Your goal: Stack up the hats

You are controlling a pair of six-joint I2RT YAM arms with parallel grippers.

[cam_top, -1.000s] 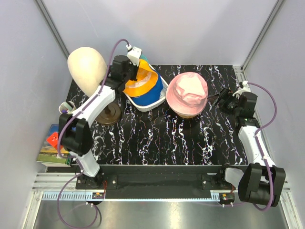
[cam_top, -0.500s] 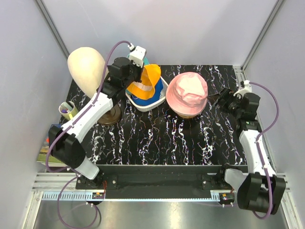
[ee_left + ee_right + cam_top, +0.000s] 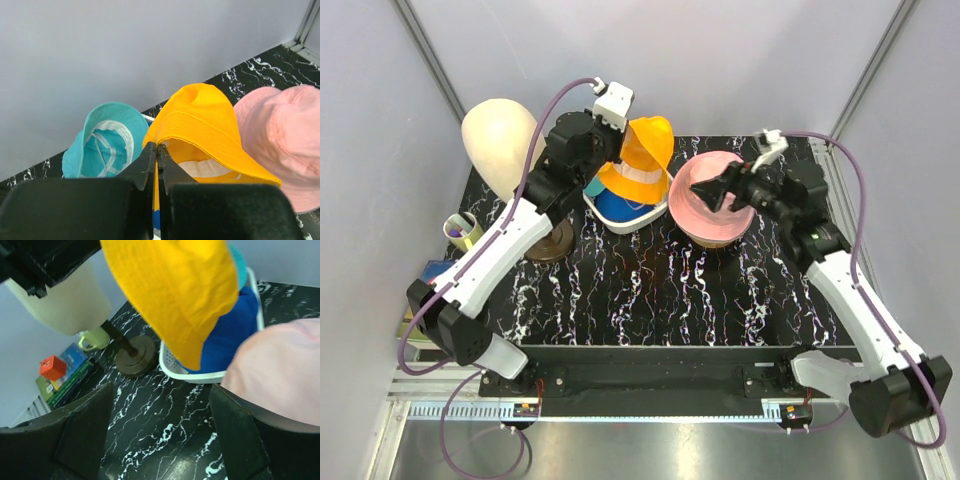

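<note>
I will close my right gripper on the loose lower edge (image 3: 662,195) (image 3: 194,365) of the orange-yellow bucket hat, at its corner nearest to the pink bucket hat.
My left gripper (image 3: 611,147) is shut on the brim of the orange-yellow bucket hat (image 3: 642,160) and holds it up above the white basket (image 3: 630,224); the pinch shows in the left wrist view (image 3: 157,147). A teal hat (image 3: 107,135) and a royal-blue hat (image 3: 625,205) lie in the basket. The pink bucket hat (image 3: 715,205) sits on the table right of the basket. My right gripper (image 3: 712,186) is open and empty, hovering over the pink hat's left side. In the right wrist view the orange-yellow hat (image 3: 175,290) hangs ahead, with the pink hat (image 3: 280,370) at right.
A cream mannequin head (image 3: 500,140) on a dark round base (image 3: 550,240) stands at the back left. A small cup (image 3: 460,230) and books (image 3: 432,300) sit on the table, at its left edge. The black marbled table (image 3: 660,290) spreads in front.
My left gripper has lifted the orange-yellow hat up out of the basket. My right arm has swung from the table's right edge leftward over the pink hat.
</note>
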